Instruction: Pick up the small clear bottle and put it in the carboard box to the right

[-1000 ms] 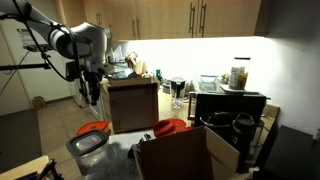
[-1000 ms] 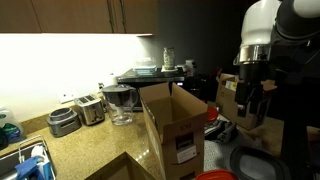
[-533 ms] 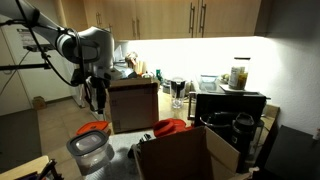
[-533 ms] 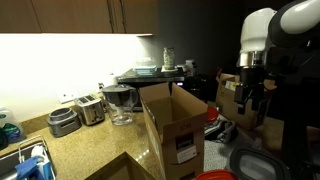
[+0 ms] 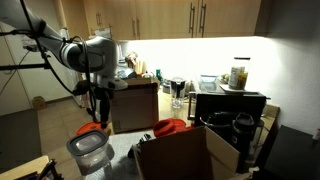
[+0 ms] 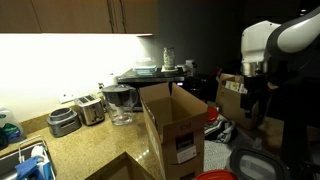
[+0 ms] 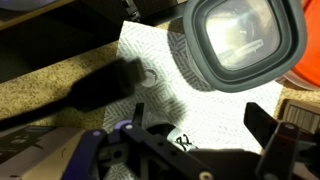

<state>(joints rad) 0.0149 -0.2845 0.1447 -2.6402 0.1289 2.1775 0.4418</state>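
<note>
My gripper is going to close on the top of the small clear bottle (image 5: 106, 162) (image 7: 148, 77), which stands on the white towel near the grey container.
In the wrist view my gripper (image 7: 185, 125) is open, its two dark fingers wide apart above a white patterned towel (image 7: 215, 110). A small clear round shape (image 7: 150, 78) stands on the towel ahead of the fingers; it may be the small clear bottle seen from above. Nothing is held. In both exterior views the gripper (image 5: 100, 112) (image 6: 252, 118) hangs low over the counter. The open cardboard box (image 5: 185, 155) (image 6: 175, 125) stands apart from it. The bottle cannot be made out in the exterior views.
A grey container with a clear lid (image 7: 240, 40) (image 5: 88, 148) sits on the towel, an orange item (image 5: 93, 128) beside it. A second cardboard box (image 5: 133, 100) stands behind. A toaster (image 6: 90, 108) and a pitcher (image 6: 120, 102) line the back counter.
The arm has come down and forward over the last second, bringing the gripper lower toward the towel and the grey container. The fingers stay open.
</note>
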